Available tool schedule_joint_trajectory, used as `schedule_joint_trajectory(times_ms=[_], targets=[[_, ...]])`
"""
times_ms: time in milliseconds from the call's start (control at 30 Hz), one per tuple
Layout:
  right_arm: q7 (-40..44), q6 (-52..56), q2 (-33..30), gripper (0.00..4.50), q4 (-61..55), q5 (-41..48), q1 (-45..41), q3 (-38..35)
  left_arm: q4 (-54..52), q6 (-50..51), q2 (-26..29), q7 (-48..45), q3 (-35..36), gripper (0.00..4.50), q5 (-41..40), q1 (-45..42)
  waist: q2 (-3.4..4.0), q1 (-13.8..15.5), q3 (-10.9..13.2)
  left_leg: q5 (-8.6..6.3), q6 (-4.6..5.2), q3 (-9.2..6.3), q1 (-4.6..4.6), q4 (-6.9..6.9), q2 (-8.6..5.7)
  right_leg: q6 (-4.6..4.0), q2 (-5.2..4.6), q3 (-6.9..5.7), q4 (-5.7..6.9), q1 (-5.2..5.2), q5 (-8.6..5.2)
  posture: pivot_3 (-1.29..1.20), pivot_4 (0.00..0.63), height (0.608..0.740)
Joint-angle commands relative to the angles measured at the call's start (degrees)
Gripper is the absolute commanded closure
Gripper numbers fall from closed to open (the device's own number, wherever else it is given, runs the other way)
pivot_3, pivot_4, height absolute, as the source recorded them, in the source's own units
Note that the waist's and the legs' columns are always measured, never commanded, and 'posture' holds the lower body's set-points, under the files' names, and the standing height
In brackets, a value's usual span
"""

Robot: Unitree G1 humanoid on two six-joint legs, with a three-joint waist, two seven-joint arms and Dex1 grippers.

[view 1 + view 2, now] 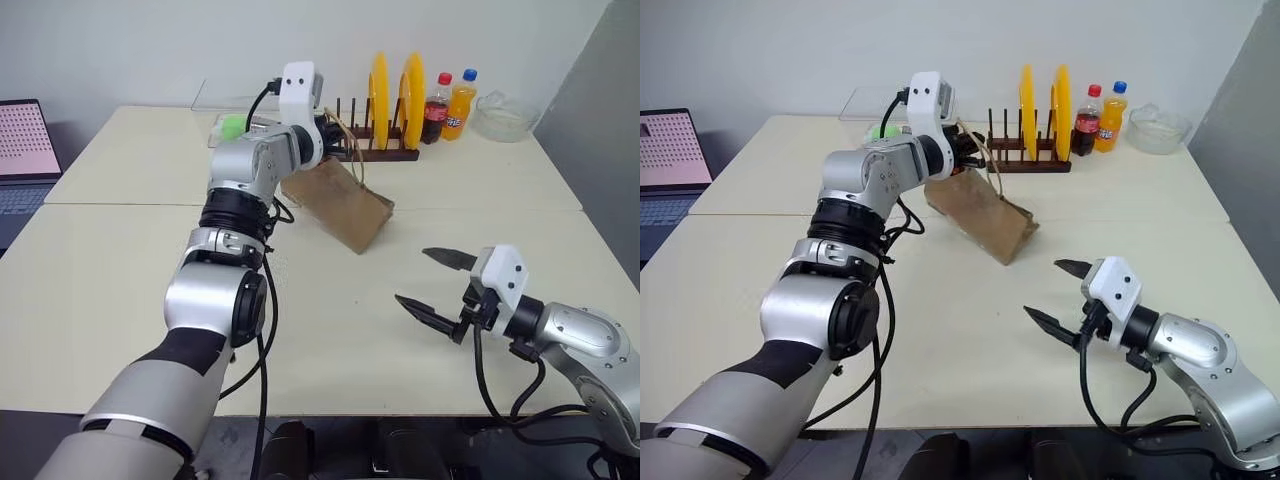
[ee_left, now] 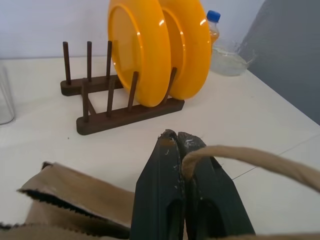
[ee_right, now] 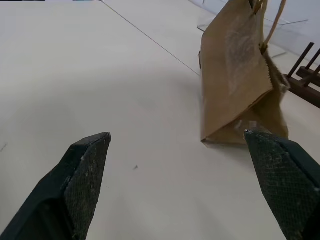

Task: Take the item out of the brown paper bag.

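Observation:
My left gripper is to set the brown paper bag upright on the table before the plate rack's empty end (image 1: 324, 233).
The brown paper bag (image 1: 345, 205) leans tilted on the table's middle, its bottom edge resting on the surface and its top raised toward the plate rack. My left gripper (image 2: 177, 137) is shut on one tan loop handle (image 2: 250, 160) at the bag's top, seen from the head just in front of the rack (image 1: 330, 135). The bag is in view. My right gripper (image 1: 412, 275) hovers open near the table's front right, apart from the bag, with nothing between its fingers. In the right wrist view the bag (image 3: 235, 75) stands ahead of the open fingers.
A dark wooden plate rack (image 1: 375, 152) with two yellow plates stands behind the bag. A cola bottle (image 1: 435, 108), an orange soda bottle (image 1: 461, 105) and a glass bowl (image 1: 503, 117) sit at the back right. A laptop (image 1: 25, 150) lies far left.

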Motion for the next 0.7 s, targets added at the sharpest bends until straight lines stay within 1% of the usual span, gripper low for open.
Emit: schedule_joint_trajectory(times_ms=[33,400,700], targets=[[-0.82,-0.40,0.35,0.00,-0.55,-0.73,-0.42,0.08,-6.06,1.27,-0.11,2.00,1.86,4.45,-1.27,-0.78,0.00,0.00,0.00,0.01,-0.01,0.00,0.00,0.01,0.00,0.00,0.00,0.00,0.02,0.00,0.00,0.00,0.150,0.740],[-1.86,-0.34,0.82,0.00,0.43,-2.41,-1.17,1.24,-14.86,6.98,-0.72,8.59,3.08,4.45,-1.17,3.11,0.00,0.00,0.00,0.02,-0.04,0.05,0.06,0.01,0.00,-0.01,0.00,0.07,0.07,0.00,0.00,0.00,0.150,0.740],[-3.25,0.73,1.52,0.00,1.37,-4.41,-2.82,2.45,-22.12,13.87,-3.21,12.49,4.12,4.45,-2.04,7.58,0.00,0.12,0.00,0.03,-0.06,0.05,0.08,0.01,0.00,-0.09,-0.01,0.07,0.10,0.01,0.06,0.00,0.150,0.740]])
